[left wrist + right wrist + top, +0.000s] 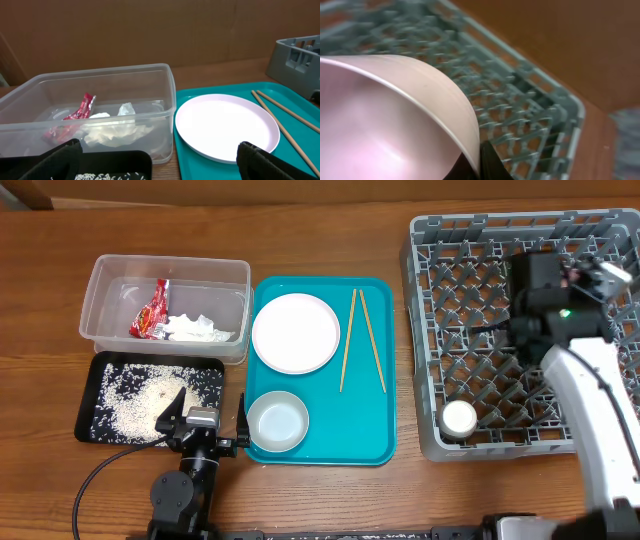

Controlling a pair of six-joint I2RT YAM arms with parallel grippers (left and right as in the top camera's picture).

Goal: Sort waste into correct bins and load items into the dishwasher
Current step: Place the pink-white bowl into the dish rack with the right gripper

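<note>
My right gripper has the pink-white bowl, held tilted above the rack now. It will let go of it among the wires in the middle of the grey rack (531, 338).
The clear tub (165, 270) holds the red wrapper (150, 315) and the white tissue (195, 330). The black tray (90, 395) holds rice grains (140, 400). A white plate (295, 332), a bowl (277, 421) and two chopsticks (360, 340) lie on the teal tray (380, 420). A small cup (460, 418) stands in the grey rack (430, 330). My left gripper (205, 425) is open and empty between the black tray and the bowl. My right gripper (480, 165) is shut on the rim of a pink-white bowl (380, 125), held tilted above the rack (530, 115).
In the left wrist view the tub (165, 100) is straight ahead, the plate (225, 125) and chopsticks (285, 120) to the right, and the rack corner (295, 60) at the far right. The right arm (590, 410) reaches across the rack's right side.
</note>
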